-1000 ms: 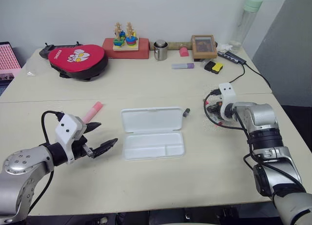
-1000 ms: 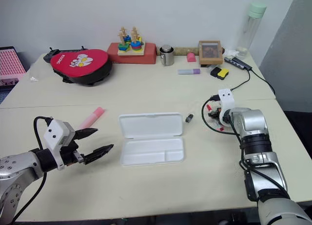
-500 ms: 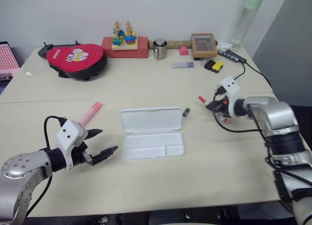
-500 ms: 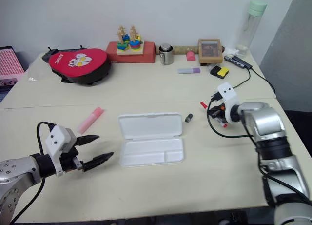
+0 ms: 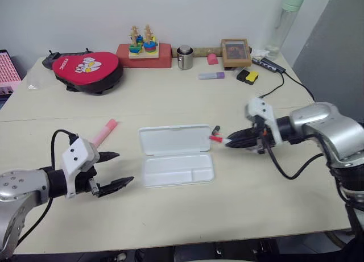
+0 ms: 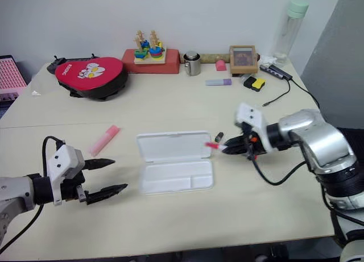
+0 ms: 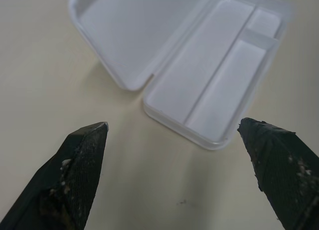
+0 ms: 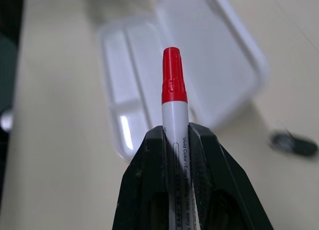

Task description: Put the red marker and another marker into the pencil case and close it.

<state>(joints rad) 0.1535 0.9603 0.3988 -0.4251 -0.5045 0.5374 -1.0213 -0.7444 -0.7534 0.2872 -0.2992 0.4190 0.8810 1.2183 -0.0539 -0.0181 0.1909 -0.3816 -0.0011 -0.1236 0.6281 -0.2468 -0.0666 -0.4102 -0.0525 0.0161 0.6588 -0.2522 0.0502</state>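
The robot's right gripper will release the red marker, which is well above the table now, in the tray's long compartment [image 5: 188, 158] [image 8: 160, 88] next to the lid hinge.
The white pencil case [image 5: 176, 155] lies open in the middle of the table, its lid folded back and its divided tray [image 7: 219, 95] bare. My right gripper [image 5: 232, 142] is shut on the red marker [image 8: 174, 100], whose red cap [image 5: 216, 138] points left at the case's right end, well above the table. The pink highlighter [image 5: 104, 131] lies on the table left of the case. My left gripper [image 5: 114, 170] hovers open in front of the highlighter, left of the case, with nothing between its fingers [image 7: 79, 175].
A small dark cap [image 5: 216, 129] lies by the case's far right corner. Along the back stand a red padded pouch [image 5: 86, 68], a toy on a red box [image 5: 143, 50], a metal cup [image 5: 184, 57], a purple highlighter [image 5: 211, 75], a picture frame [image 5: 236, 52] and a bottle [image 5: 286, 20].
My right gripper has swung in from the right side of the table towards the case, turning so the red marker points left. My left gripper has moved a little towards the front.
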